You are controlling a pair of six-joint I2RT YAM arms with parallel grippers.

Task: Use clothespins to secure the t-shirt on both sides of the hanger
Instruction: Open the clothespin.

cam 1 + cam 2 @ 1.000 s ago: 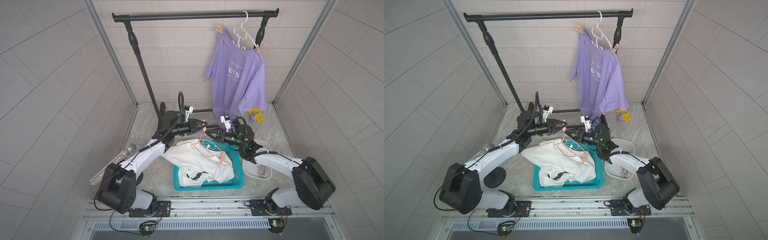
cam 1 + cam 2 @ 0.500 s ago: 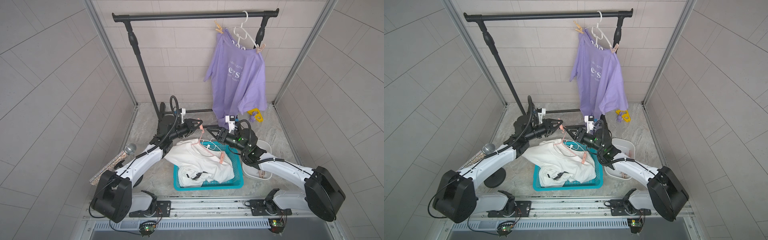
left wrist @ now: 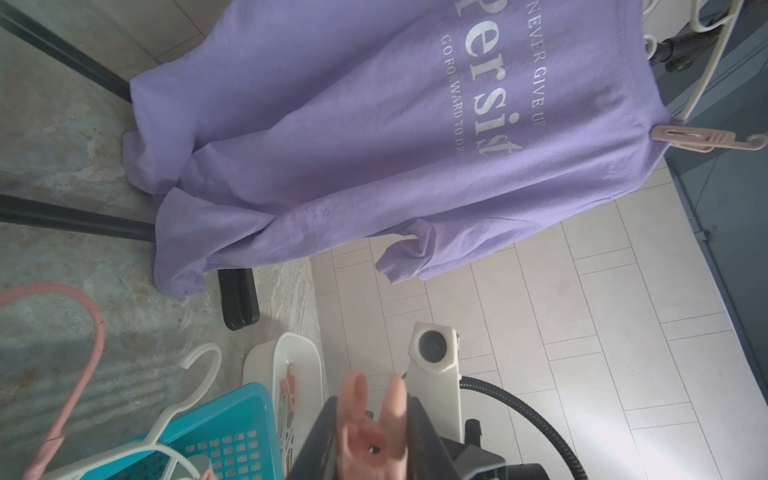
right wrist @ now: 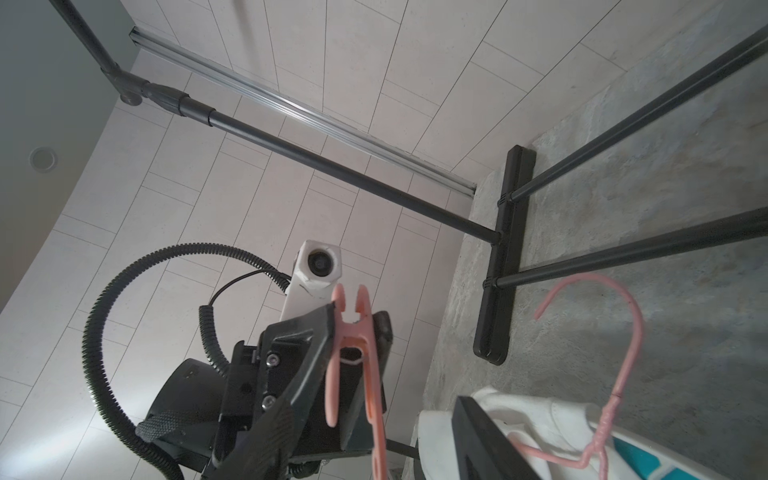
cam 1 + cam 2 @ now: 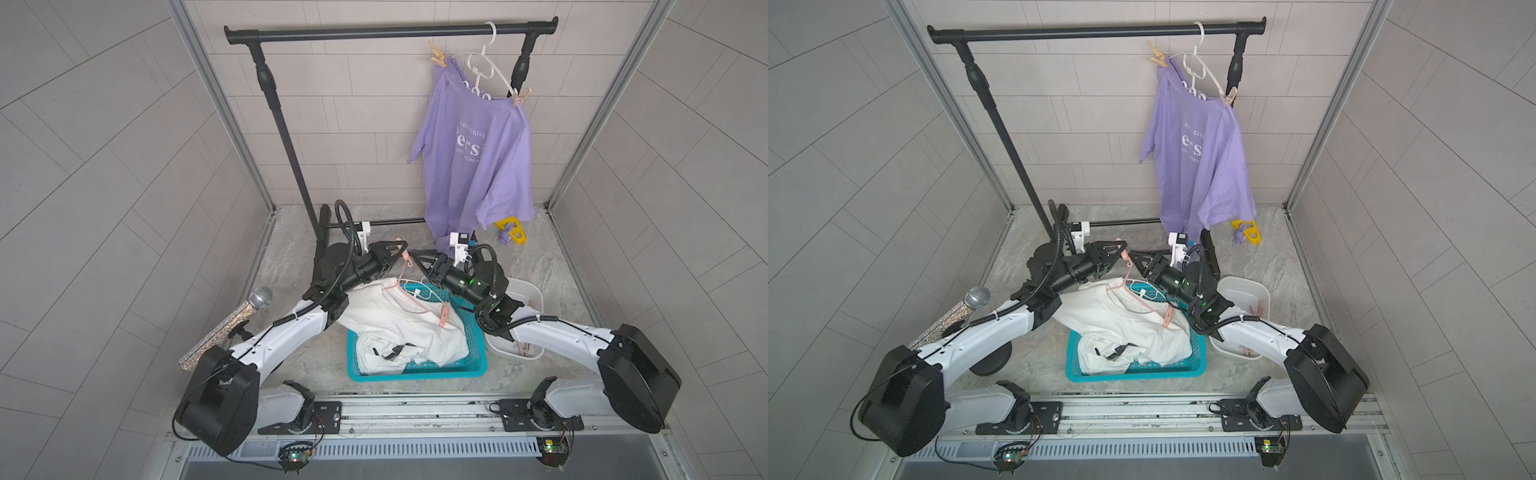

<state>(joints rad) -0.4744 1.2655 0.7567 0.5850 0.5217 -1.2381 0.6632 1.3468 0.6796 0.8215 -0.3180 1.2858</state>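
The robot's left gripper pinches the clothespin around its clamping end, so the right gripper should close on the clothespin's loose end [image 4: 373, 440] and take it over, squeezing the clothespin open before pinning.
My left gripper [image 5: 402, 249] is shut on a salmon-pink clothespin [image 3: 370, 428], held above the far end of the basket. Facing it, my right gripper [image 5: 417, 262] is open. Its fingers stand either side of the clothespin's [image 4: 353, 328] tail and do not press on it. Below them a white t-shirt [image 5: 399, 328] lies on a pink hanger [image 5: 411, 299], whose hook [image 4: 631, 332] rises beside the grippers. Another pink clothespin [image 5: 444, 318] sits on the shirt's right shoulder. The left shoulder has no clothespin on it.
A teal basket [image 5: 415, 370] holds the white shirt. At its right is a white bin [image 5: 528, 291] with loose clothespins [image 5: 1256, 309]. A purple t-shirt [image 5: 473, 158] hangs pinned on the black rack [image 5: 374, 31]. A glittery microphone [image 5: 232, 324] stands at left, and a yellow object [image 5: 509, 228] lies at the back.
My right gripper's jaws have spread, and it has drawn back a little from the clothespin. The clothespin stays in my left gripper.
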